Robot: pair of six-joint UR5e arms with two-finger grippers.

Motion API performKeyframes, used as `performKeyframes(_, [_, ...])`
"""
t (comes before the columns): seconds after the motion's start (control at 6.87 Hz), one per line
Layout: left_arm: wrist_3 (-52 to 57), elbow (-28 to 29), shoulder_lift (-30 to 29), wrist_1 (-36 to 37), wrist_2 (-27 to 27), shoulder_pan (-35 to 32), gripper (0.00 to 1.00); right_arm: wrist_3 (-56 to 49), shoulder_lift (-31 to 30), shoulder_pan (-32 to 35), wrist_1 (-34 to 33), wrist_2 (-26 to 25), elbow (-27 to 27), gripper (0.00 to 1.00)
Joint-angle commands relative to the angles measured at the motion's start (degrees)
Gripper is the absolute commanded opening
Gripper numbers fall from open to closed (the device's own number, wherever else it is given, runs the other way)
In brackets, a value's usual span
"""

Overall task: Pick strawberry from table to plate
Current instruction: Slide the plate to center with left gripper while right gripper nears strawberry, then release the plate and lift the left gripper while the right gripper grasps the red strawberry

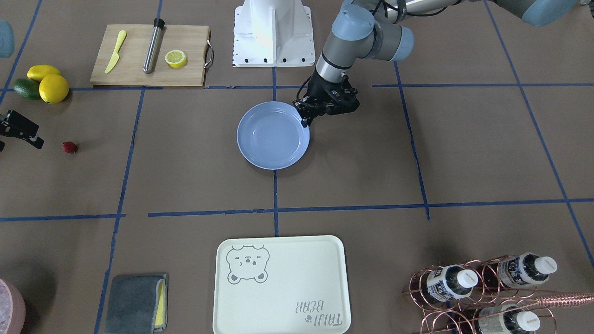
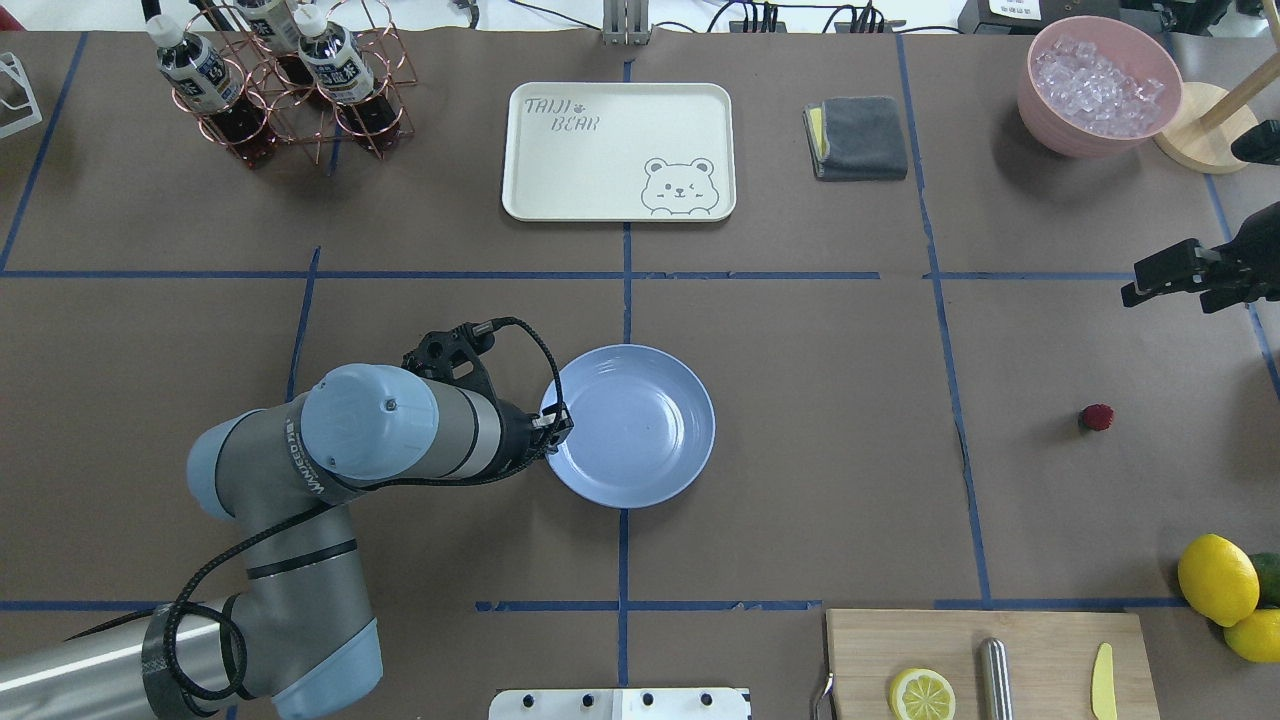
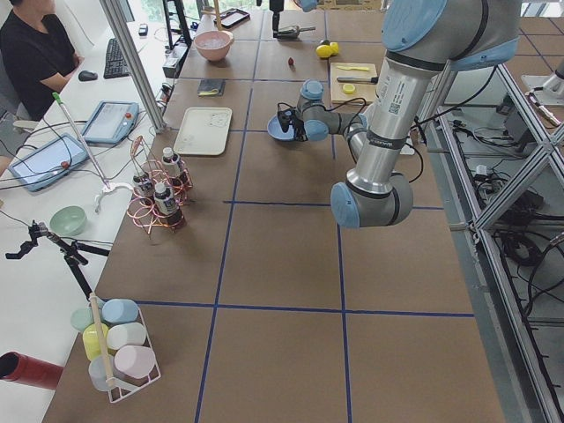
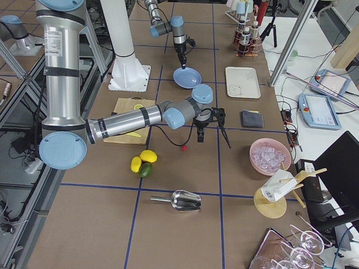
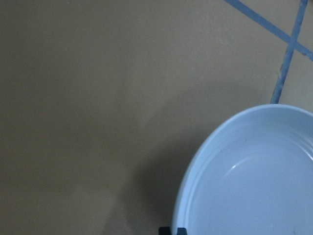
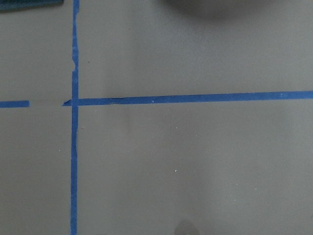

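Observation:
I should move my right gripper to the strawberry near the lemons next and close it on the middle of the strawberry's red body (image 1: 69, 147).
The strawberry (image 2: 1097, 417) is a small dark-red berry lying on the brown paper table (image 2: 800, 480) at the robot's right, also seen in the front-facing view (image 1: 70, 147). The light-blue plate (image 2: 640, 425) sits empty at the table's middle. My left gripper (image 2: 560, 425) is at the plate's left rim, its fingertips pinched on the rim in the left wrist view. My right gripper (image 2: 1170, 290) hangs open above the table, beyond the strawberry and apart from it, with nothing held.
A cutting board (image 2: 1010, 640) holds a lemon half, a metal cylinder and a yellow knife. Lemons (image 2: 1217, 580) lie beside it. At the far side are the cream bear tray (image 2: 618, 150), a grey cloth (image 2: 860, 138), a bottle rack (image 2: 280, 80) and a pink ice bowl (image 2: 1098, 85).

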Motion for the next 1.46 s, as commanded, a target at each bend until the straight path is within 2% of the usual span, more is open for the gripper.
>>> performKeyframes(0.0, [0.49,-2.22,1.39,0.15,0.4,-1.27,1.0,0.15,0.0,-1.3,0.03,-1.0,-0.06,1.0])
performKeyframes(0.15, [4.06,-4.59,2.88,0.59,0.05,-2.68,1.0,0.84,-0.35,-2.52,0.03,-2.4,-0.15,1.0])
performKeyframes(0.29, [8.89,-6.7,2.2,6.25,-0.13,-5.65,1.0,1.11,-0.96,-5.06,0.46,-5.11,-0.15,1.0])
performKeyframes(0.44, [12.41,-8.72,1.67,9.7,-2.13,-8.55,1.0,3.2,-2.88,-8.74,4.73,-8.19,-0.67,1.0])
performKeyframes(0.58, [14.45,-8.92,1.67,9.82,-3.37,-11.1,1.0,9.92,-4.9,-13.82,10.6,-12.74,-1.02,1.0])
performKeyframes(0.73, [16.04,-8.83,1.75,9.82,-3.47,-11.48,1.0,11.9,-6.14,-17.01,17.1,-15.57,-3.73,1.0])
performKeyframes(1.02, [16.05,-8.92,1.67,9.74,-3.56,-11.92,1.0,11.84,-7.73,-17.39,18.49,-15.42,-5.24,1.0])
performKeyframes(1.31, [16.05,-8.92,1.67,9.74,-3.56,-12.18,1.0,11.84,-7.39,-18.26,18.49,-15.25,-6.99,0.84])
